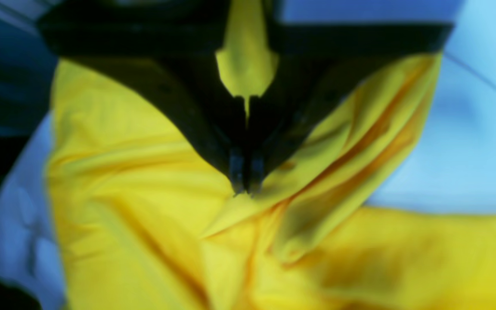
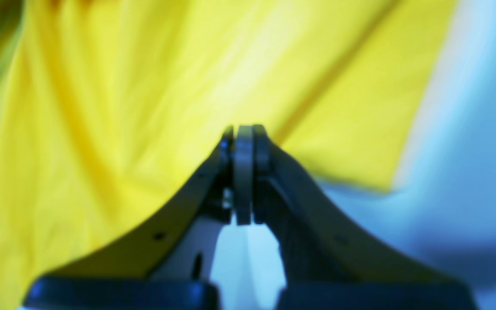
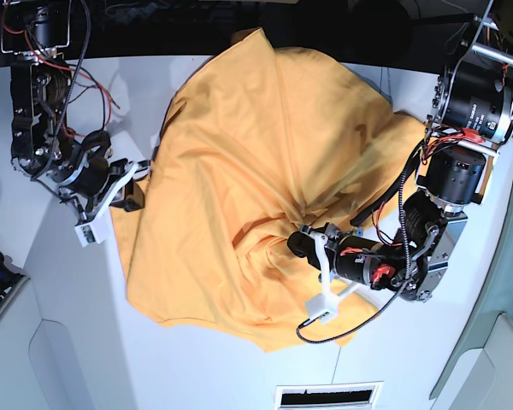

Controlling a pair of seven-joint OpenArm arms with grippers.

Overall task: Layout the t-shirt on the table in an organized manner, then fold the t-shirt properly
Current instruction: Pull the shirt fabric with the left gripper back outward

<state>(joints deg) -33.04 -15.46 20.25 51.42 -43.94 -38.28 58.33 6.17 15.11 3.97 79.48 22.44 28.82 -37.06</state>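
My right gripper, at a fold with the t-shirt's flap reaching past it, should open, take the flap's edge (image 3: pixel 120 232) and pull it flat.
The orange-yellow t-shirt (image 3: pixel 248 171) lies crumpled and bunched across the middle of the white table (image 3: pixel 197 367). My left gripper (image 3: pixel 296 244) reaches into the shirt's middle from the right. In the left wrist view its tips (image 1: pixel 246 190) are shut on a pinched fold, and creases of the t-shirt (image 1: pixel 136 181) run into them. My right gripper (image 3: pixel 139 183) sits at the shirt's left edge. In the right wrist view the right gripper (image 2: pixel 243 129) is shut, with the t-shirt (image 2: pixel 144 86) behind its tips and white table below them. No print shows.
The two arm bases and their cables stand at the left (image 3: pixel 34 102) and right (image 3: pixel 466 111) of the table. A dark vent slot (image 3: pixel 325 397) sits at the front edge. White tabletop shows in front of and to the left of the shirt.
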